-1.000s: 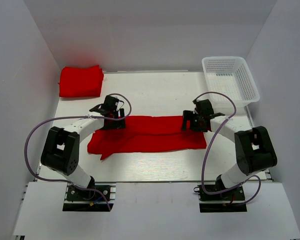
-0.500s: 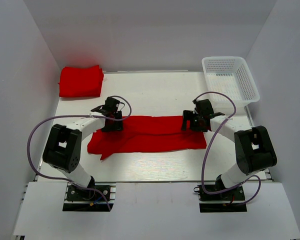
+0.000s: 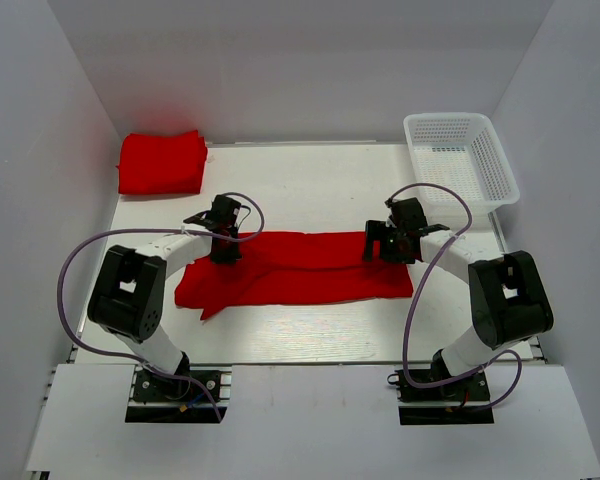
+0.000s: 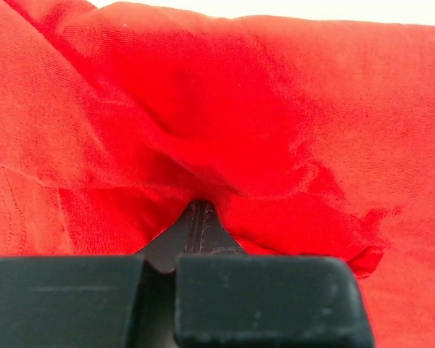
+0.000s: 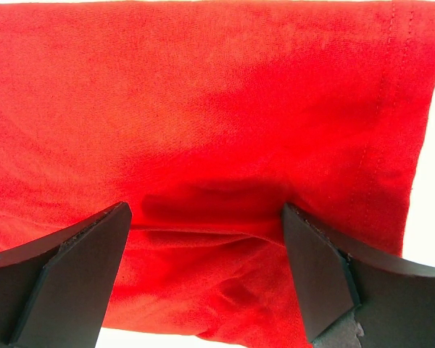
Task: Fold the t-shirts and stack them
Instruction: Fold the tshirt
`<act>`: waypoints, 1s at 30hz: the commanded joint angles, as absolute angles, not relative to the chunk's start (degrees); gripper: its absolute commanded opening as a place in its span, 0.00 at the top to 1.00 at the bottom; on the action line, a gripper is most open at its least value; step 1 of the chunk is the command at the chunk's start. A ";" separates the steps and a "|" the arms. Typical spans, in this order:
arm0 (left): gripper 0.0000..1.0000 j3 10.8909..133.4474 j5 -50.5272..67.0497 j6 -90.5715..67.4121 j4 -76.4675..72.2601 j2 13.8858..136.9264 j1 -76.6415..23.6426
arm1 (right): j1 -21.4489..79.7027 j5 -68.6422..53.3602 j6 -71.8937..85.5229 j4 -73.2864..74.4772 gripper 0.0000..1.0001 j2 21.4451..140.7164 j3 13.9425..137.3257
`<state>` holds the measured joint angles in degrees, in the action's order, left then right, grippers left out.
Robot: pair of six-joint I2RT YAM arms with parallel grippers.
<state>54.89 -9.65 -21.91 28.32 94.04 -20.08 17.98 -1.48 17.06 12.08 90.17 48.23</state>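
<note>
My left gripper needs to open, take the flap's inner end [image 3: 223, 273] and pull it in, because a flap of the t-shirt sticks out past the near edge of the t-shirt strip.
A red t-shirt [image 3: 300, 265] lies folded into a long strip across the middle of the white table. A second red t-shirt [image 3: 161, 162] sits folded at the back left. My left gripper [image 3: 223, 243] presses down on the strip's left part, well in from the edge, and is shut, pinching a bunched fold of the t-shirt [image 4: 225, 167]. My right gripper [image 3: 391, 245] stands open over the strip's far right end, its two fingers [image 5: 80, 261] resting on the cloth [image 5: 203, 145] with a low ridge of fabric between them.
A white mesh basket [image 3: 460, 160] stands at the back right corner. White walls close in the table on the left, right and back. Purple cables loop from both arms.
The left gripper has closed from wide open onto the shirt's left part, in from the edge. The right arm and the shirt's lie have not changed.
</note>
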 commanded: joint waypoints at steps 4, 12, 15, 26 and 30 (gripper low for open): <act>1.00 55.64 -8.79 -21.28 27.43 88.25 -20.39 | 17.75 -0.88 16.52 16.61 0.10 93.34 47.29; 1.00 54.49 -0.53 -14.24 20.39 85.17 -20.39 | 17.67 -0.88 16.61 16.61 0.10 93.34 47.37; 1.00 56.43 -0.61 -13.71 22.14 85.96 -20.39 | 17.75 -0.88 16.70 16.44 0.10 93.43 47.37; 0.00 57.05 -8.53 -20.83 34.63 85.43 -20.39 | 17.58 -1.14 16.44 16.61 0.10 93.78 47.37; 0.00 53.27 -7.29 -21.53 34.10 83.77 -19.86 | 17.67 -1.41 16.09 16.79 0.10 93.87 47.20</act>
<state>55.22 -6.61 -20.01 32.08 87.02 -20.05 17.98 -1.48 16.86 12.08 90.45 48.36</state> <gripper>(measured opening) 0.992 0.904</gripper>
